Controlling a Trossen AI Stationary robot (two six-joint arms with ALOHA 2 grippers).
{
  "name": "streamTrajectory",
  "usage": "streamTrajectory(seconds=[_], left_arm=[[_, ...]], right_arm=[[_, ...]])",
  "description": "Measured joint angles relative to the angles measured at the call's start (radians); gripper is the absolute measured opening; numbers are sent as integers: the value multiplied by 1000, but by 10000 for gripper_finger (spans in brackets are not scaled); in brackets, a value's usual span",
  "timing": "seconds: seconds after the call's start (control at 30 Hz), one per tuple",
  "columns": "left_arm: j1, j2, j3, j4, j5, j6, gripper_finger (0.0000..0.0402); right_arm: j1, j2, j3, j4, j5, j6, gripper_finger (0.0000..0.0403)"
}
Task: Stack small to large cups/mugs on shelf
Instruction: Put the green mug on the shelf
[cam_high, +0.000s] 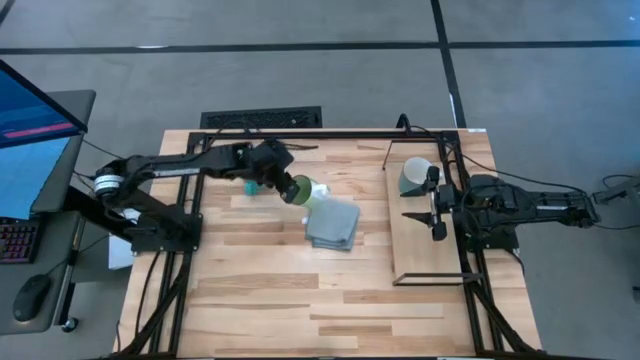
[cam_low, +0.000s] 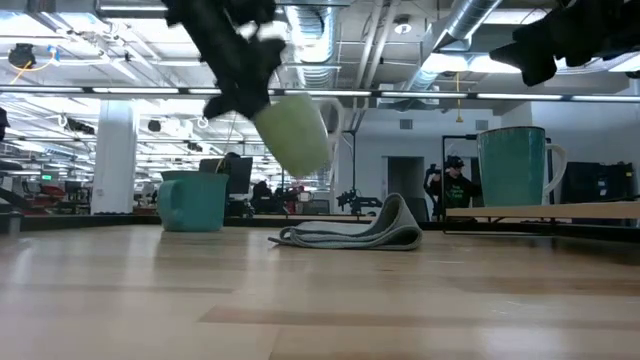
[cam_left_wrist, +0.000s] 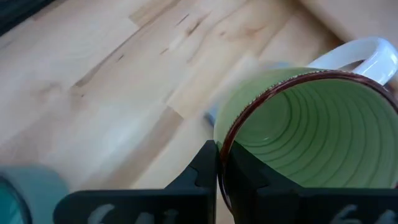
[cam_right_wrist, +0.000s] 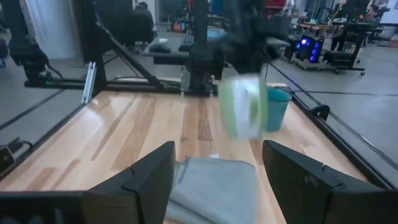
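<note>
The robot's left gripper will release the light green mug, now tilted over the table's middle, on the bare wood (cam_high: 335, 180) (cam_left_wrist: 241, 60) just behind the folded grey-blue cloth.
My left gripper (cam_high: 286, 185) is over the table's middle, shut on a light green mug (cam_high: 306, 190) with a dark red rim and a pale handle; in the low view this mug (cam_low: 295, 130) hangs tilted in the air. A teal-blue mug (cam_low: 195, 200) stands on the table behind it, partly under the left arm (cam_high: 250, 186). Another mug (cam_high: 414, 176), teal-green outside (cam_low: 512, 165) and white inside, stands upright at the far end of the wooden shelf (cam_high: 430, 245). My right gripper (cam_high: 432, 205) is open above the shelf, beside that mug. My left gripper (cam_left_wrist: 219, 177) holds the light green mug by its rim (cam_left_wrist: 217, 146), on the side away from the handle (cam_left_wrist: 370, 53). One finger is inside the mug and one outside. The mug is lifted clear of the table and tilted (cam_low: 295, 130), its mouth turned up toward the gripper.
A folded grey-blue cloth (cam_high: 332, 225) lies on the table below and just near of the held mug, between the left gripper and the shelf. The shelf's black wire frame (cam_high: 432, 278) edges the board. The near half of the tabletop (cam_high: 300, 300) is bare wood.
</note>
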Motion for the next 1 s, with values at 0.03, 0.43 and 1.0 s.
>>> streamTrajectory(seconds=[0.03, 0.43, 1.0], left_arm=[[21, 19, -1, 2, 10, 20, 0], [101, 359, 344, -132, 29, 233, 0], [102, 843, 1013, -598, 34, 332, 0]], right_arm=[[0, 0, 0, 0, 1, 0, 265], [1, 2, 0, -1, 38, 17, 265], [0, 2, 0, -31, 38, 20, 265]])
